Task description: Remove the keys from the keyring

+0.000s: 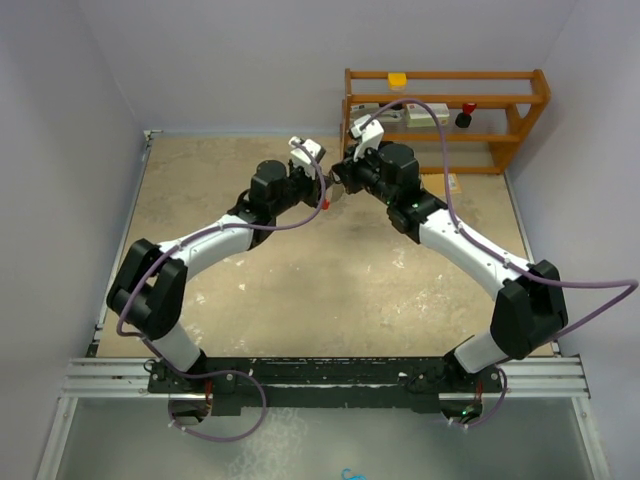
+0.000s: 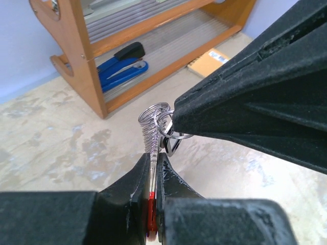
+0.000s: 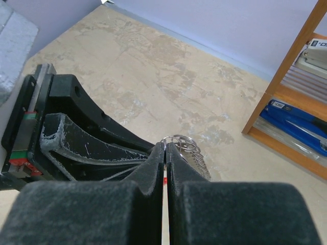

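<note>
The robot's right gripper pinches the thin wire ring while the key hangs below it, so next the right gripper opens and takes the small dark-edged key (image 2: 172,146).
The keyring (image 2: 152,133), a silvery ridged arc joined to a red strip, is held above the table. My left gripper (image 2: 154,157) is shut on it where the ridged part meets the red strip. From the right, my right gripper (image 2: 174,120) is shut on a thin wire ring (image 2: 164,121) at the arc's top end. A small dark-edged key (image 2: 171,146) hangs just below that ring. In the right wrist view the gripper (image 3: 166,148) pinches the wire ring (image 3: 176,140) beside the ridged arc (image 3: 198,162). From above, both grippers (image 1: 322,188) (image 1: 341,183) meet tip to tip at the table's far middle.
A wooden shelf (image 1: 445,115) stands at the back right, close behind the grippers. It holds a blue-handled tool (image 2: 120,71), a yellow item (image 1: 398,80) and a red-and-black item (image 1: 467,112). A brown flat pad (image 2: 207,62) lies on the table by the shelf foot.
</note>
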You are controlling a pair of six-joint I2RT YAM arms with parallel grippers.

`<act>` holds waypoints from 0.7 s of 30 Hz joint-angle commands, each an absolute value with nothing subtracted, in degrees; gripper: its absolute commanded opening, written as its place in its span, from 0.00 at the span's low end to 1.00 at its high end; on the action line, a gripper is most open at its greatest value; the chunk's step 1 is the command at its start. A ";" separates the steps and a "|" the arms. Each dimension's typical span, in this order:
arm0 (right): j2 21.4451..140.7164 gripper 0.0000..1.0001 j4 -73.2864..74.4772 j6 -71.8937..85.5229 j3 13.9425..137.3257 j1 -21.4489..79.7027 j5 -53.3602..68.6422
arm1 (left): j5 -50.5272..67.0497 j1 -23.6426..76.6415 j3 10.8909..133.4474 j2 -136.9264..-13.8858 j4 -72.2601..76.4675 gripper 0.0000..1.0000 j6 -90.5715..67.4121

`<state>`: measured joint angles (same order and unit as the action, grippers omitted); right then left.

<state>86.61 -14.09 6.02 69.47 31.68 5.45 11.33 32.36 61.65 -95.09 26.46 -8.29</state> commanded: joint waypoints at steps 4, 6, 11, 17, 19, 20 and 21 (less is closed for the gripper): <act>80.79 0.09 -20.56 0.78 67.86 31.94 4.85 | -3.33 31.38 67.73 -89.73 8.72 0.00 7.62; 79.86 0.23 -21.91 -0.24 66.53 31.94 4.37 | -6.83 31.38 68.24 -88.62 6.58 0.00 10.91; 78.51 0.31 -27.76 -2.20 61.77 31.99 4.33 | -14.95 32.46 69.60 -85.76 3.03 0.00 20.27; 80.19 0.35 -34.96 1.41 57.41 31.97 10.16 | -18.67 35.37 72.07 -83.85 0.06 0.00 26.38; 81.20 0.35 -38.64 3.37 55.86 31.99 12.43 | -19.26 36.64 72.64 -83.28 -0.69 0.00 27.45; 81.74 0.35 -40.90 4.43 55.10 31.98 13.40 | -19.07 37.24 72.69 -82.94 -1.03 0.00 27.76; 82.41 0.35 -42.58 5.19 54.55 31.97 14.62 | -18.67 37.79 72.70 -82.51 -1.34 0.00 27.91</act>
